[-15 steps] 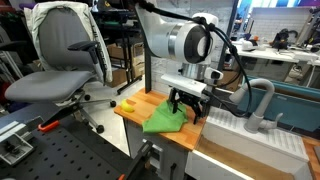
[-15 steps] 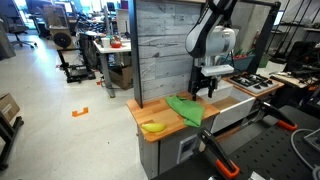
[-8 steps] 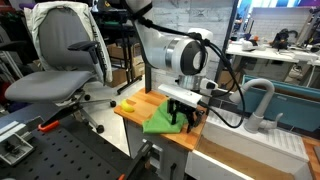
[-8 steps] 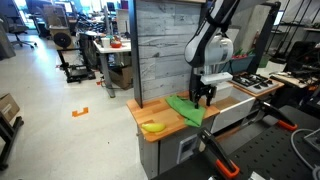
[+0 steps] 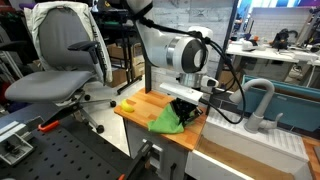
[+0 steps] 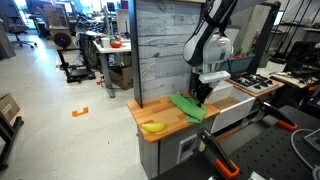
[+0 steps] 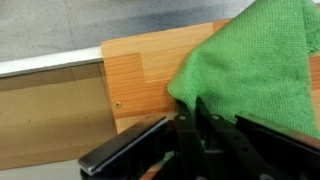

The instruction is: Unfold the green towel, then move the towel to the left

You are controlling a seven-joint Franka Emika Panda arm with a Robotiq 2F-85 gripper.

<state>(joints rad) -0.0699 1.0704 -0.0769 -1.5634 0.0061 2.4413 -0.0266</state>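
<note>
Next, I need to lift the green towel up from the small wooden table (image 5: 157, 105) and move it to my left; my fingers are only just closing on it, so it's too early to release it.
The green towel (image 5: 165, 122) lies folded on the small wooden table (image 5: 140, 108), near its edge beside the white counter. It also shows in the other exterior view as the towel (image 6: 187, 106), and in the wrist view the towel (image 7: 255, 60) fills the upper right. My gripper (image 5: 183, 110) stands at the towel's edge nearest the counter. In the wrist view the gripper (image 7: 198, 105) has its two black fingers drawn close together, with a fold of green cloth pinched between them. That edge of the towel is raised slightly off the wood.
A yellow banana (image 5: 128, 104) lies at the table's far corner from the towel, also seen as the banana (image 6: 152, 127). A grey wooden panel (image 6: 160, 50) rises behind the table. A white counter (image 5: 250, 140) with a grey pipe (image 5: 262, 100) adjoins it. An office chair (image 5: 60, 60) stands nearby.
The gripper came down onto the towel's edge and its fingers closed from wide open onto the cloth. The towel's near edge has bunched and risen a little.
</note>
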